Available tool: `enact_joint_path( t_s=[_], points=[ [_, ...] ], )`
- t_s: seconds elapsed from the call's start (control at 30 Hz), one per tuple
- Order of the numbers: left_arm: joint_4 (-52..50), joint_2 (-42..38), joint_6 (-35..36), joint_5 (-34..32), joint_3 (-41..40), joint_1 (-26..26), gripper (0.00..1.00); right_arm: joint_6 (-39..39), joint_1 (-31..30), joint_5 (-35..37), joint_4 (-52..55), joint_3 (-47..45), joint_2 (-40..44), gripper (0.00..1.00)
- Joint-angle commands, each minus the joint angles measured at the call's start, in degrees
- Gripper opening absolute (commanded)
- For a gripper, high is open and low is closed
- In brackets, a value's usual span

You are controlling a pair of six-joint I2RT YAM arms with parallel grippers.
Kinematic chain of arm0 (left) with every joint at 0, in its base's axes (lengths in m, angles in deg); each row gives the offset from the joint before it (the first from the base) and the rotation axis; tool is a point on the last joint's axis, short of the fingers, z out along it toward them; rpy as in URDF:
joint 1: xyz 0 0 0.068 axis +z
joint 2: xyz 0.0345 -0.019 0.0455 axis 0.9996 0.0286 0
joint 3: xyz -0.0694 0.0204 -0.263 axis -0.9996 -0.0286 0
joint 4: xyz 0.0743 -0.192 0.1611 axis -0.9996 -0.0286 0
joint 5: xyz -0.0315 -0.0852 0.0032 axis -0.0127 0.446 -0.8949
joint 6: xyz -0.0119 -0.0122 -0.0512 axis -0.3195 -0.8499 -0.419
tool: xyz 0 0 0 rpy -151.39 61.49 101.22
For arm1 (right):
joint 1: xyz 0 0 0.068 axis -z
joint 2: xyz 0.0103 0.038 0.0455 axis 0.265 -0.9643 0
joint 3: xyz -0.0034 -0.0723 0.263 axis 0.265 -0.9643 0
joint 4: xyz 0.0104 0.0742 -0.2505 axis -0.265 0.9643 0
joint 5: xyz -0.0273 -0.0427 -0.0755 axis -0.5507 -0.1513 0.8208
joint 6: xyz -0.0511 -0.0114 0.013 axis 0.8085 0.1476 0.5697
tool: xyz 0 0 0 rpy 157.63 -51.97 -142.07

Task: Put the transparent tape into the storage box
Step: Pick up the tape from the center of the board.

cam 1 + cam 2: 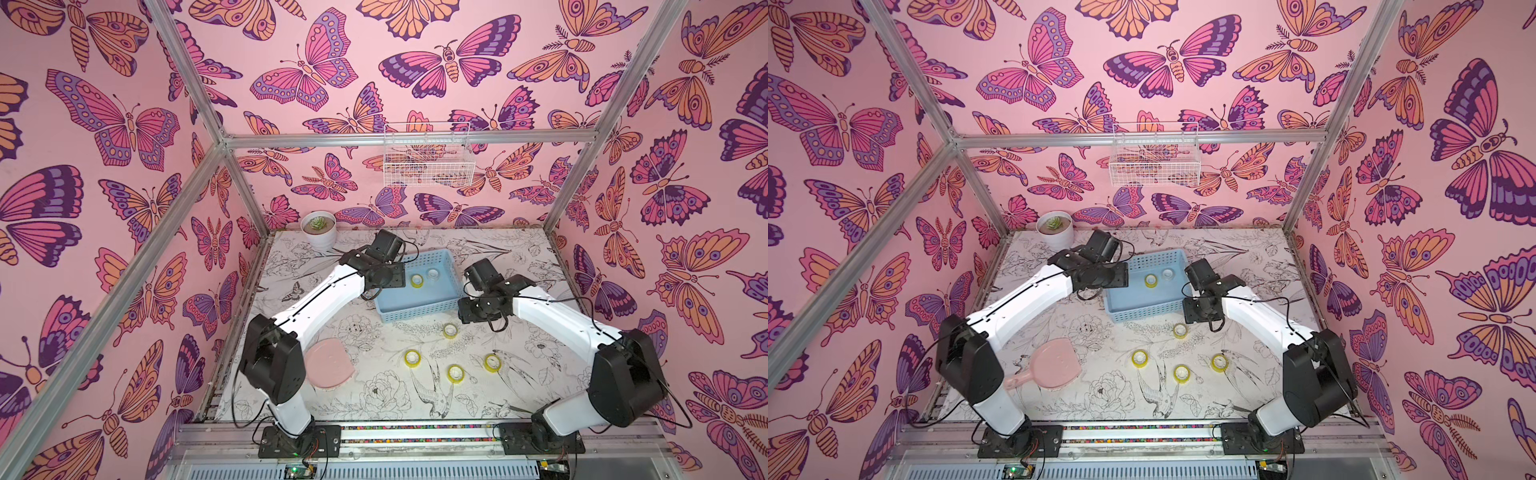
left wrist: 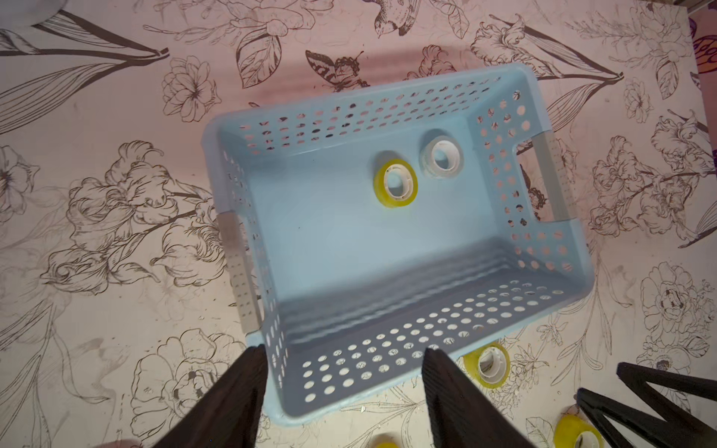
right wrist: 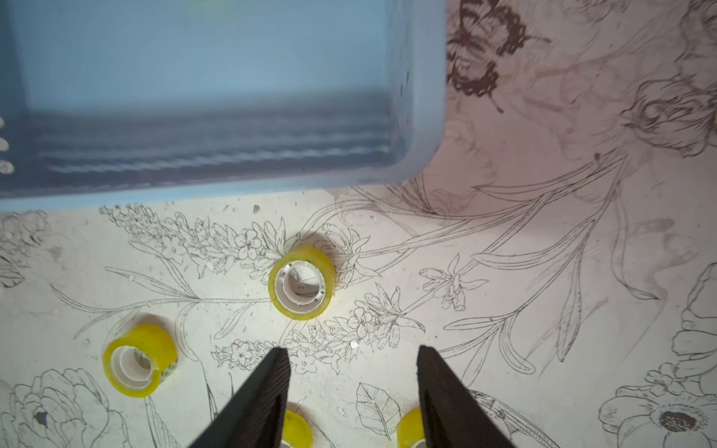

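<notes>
The yellow roll (image 1: pixel 456 330) (image 3: pixel 327 282) lies nearest the storage box. I need to close my right gripper on the roll's side, with one finger in its hole.
The storage box (image 1: pixel 415 318) is a light blue perforated basket in the middle of the table, seen in both top views (image 1: pixel 1144 311). On its floor lie one yellow transparent tape roll (image 2: pixel 395 183) and one colourless roll (image 2: pixel 442 157). Several yellow rolls lie on the table in front of it, among them the closest one (image 1: pixel 450 330) and another (image 1: pixel 412 358). My left gripper (image 2: pixel 344 351) hangs open and empty above the box's near wall. My right gripper (image 3: pixel 353 350) is open and empty just outside the box's corner (image 3: pixel 426 116), above the table short of a yellow roll (image 3: pixel 302 282).
A pink dustpan (image 1: pixel 1054 365) lies at the front left by the left arm's base. A white pot with a succulent (image 1: pixel 319 228) stands in the back left corner. A white wire basket (image 1: pixel 428 160) hangs on the back wall. Aluminium frame posts edge the table.
</notes>
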Motion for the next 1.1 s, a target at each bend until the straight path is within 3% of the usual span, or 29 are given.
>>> enact_joint_path(
  t_s=[0.0, 0.33, 0.73, 1.07],
  points=[
    [1.92, -5.79, -1.92, -2.47, -5.12, -0.27, 0.71, -1.97, -1.29, 0.27, -3.62, -2.82, -0.55, 0.57],
    [2.52, -11.99, -4.24, -2.84, -13.44, -0.54, 0.71, -3.82, -2.39, 1.96, -16.18, -8.37, -5.51, 0.55],
    [2.50, -11.99, -3.66, -2.93, -13.22, -0.62, 0.71, -5.00, -4.97, 3.59, -17.34, -8.81, -9.03, 0.51],
    [2.46, -12.52, -3.51, -3.75, -13.38, -0.56, 0.70, -5.40, -5.14, 3.82, -18.29, -10.45, -9.65, 0.38]
  ],
)
